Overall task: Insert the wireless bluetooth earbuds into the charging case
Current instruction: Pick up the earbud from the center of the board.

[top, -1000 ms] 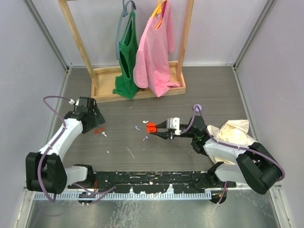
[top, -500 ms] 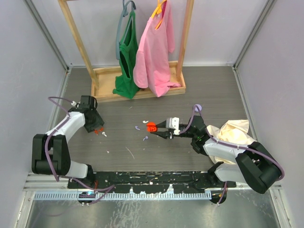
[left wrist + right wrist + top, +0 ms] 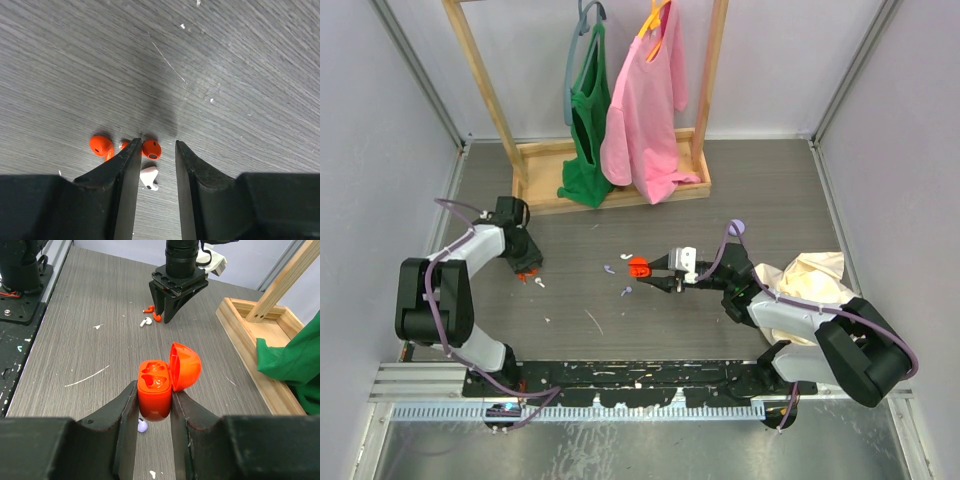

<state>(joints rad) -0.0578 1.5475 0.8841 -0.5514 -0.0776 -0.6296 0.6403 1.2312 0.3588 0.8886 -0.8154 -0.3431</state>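
Note:
The stem of the orange earbud sticks out crosswise under a finger of my left gripper, so I should open wider, turn the stem lengthwise and grab the earbud's round head (image 3: pixel 152 149).
My right gripper (image 3: pixel 154 390) is shut on an orange charging case (image 3: pixel 156 390) held upright above the table, lid (image 3: pixel 184 366) open and both sockets empty. One lavender earbud (image 3: pixel 142 426) lies just beneath it. From above, two lavender earbuds (image 3: pixel 609 269) (image 3: pixel 627 292) lie by the case (image 3: pixel 638 267). At the left, my left gripper (image 3: pixel 158 143) points down at the table, jaws narrowly open. An orange earbud (image 3: pixel 151 149) sits between its tips against the left finger, with a gap to the right one. A white earbud (image 3: pixel 149 178) and another orange earbud (image 3: pixel 101 145) lie alongside.
A wooden rack (image 3: pixel 620 195) holding a green top (image 3: pixel 588 110) and a pink shirt (image 3: pixel 645 100) stands at the back. A crumpled cream cloth (image 3: pixel 810 280) lies beside the right arm. Thin white streaks (image 3: pixel 592 321) dot the table.
The left arm has folded in and brought its gripper onto the orange earbuds, its jaws narrowing from wide open. The right gripper and the case have not moved.

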